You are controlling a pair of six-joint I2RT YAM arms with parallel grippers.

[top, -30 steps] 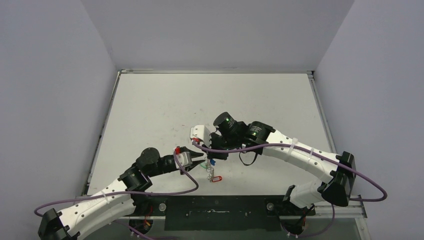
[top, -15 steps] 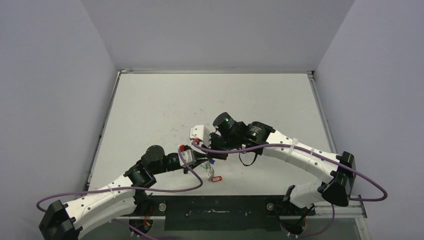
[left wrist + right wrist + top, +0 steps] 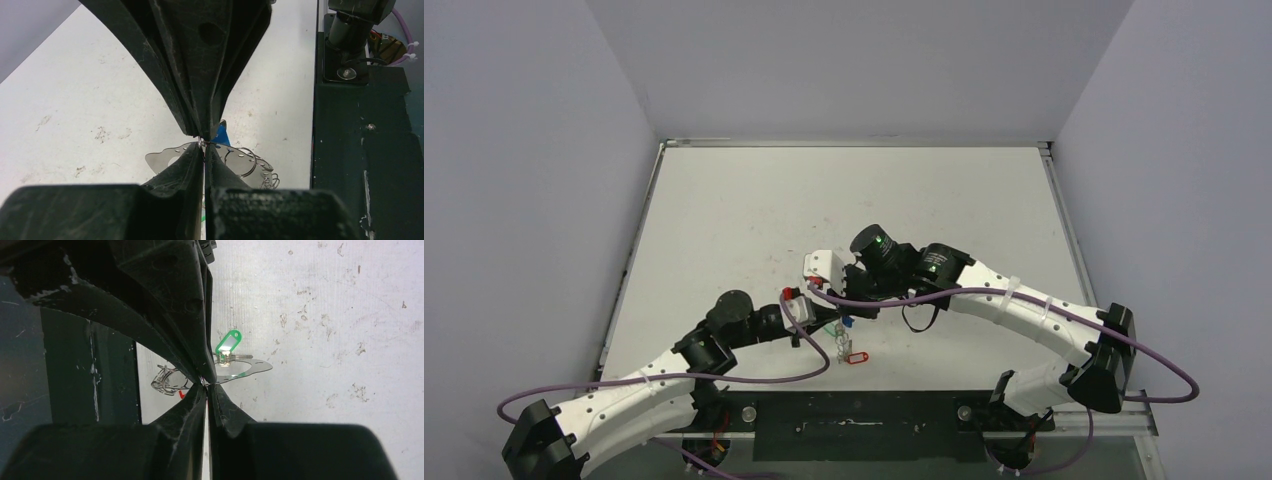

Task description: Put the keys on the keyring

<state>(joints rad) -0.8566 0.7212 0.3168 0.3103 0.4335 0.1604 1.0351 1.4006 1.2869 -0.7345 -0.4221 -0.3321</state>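
Observation:
Both of the robot's grippers pinch the same spot at the keyring's rim, so next the right gripper opens and grabs the blue tag (image 3: 222, 135) while the left gripper stays closed.
The keyring (image 3: 162, 156) is a thin silver sheet-metal hoop with small wire loops (image 3: 240, 161) on its rim, held well above the table near the front edge. It also shows in the right wrist view (image 3: 246, 369) and the top view (image 3: 840, 338). My left gripper (image 3: 204, 146) and right gripper (image 3: 206, 385) meet tip to tip, both shut on the keyring's rim at one spot. Keys with a green tag (image 3: 227, 342), a blue tag (image 3: 220, 135) and a red tag (image 3: 856, 357) hang by the keyring. In the top view the left gripper (image 3: 822, 322) and right gripper (image 3: 848, 316) face each other.
The black mounting rail (image 3: 854, 420) runs along the table's front edge in front of the keyring, and also shows in the left wrist view (image 3: 365, 150). The white table (image 3: 844, 200) is scuffed. Purple cables (image 3: 894, 298) loop by both wrists.
My left gripper has moved right to the keyring and shut on its rim opposite the right gripper. The right arm has hardly moved.

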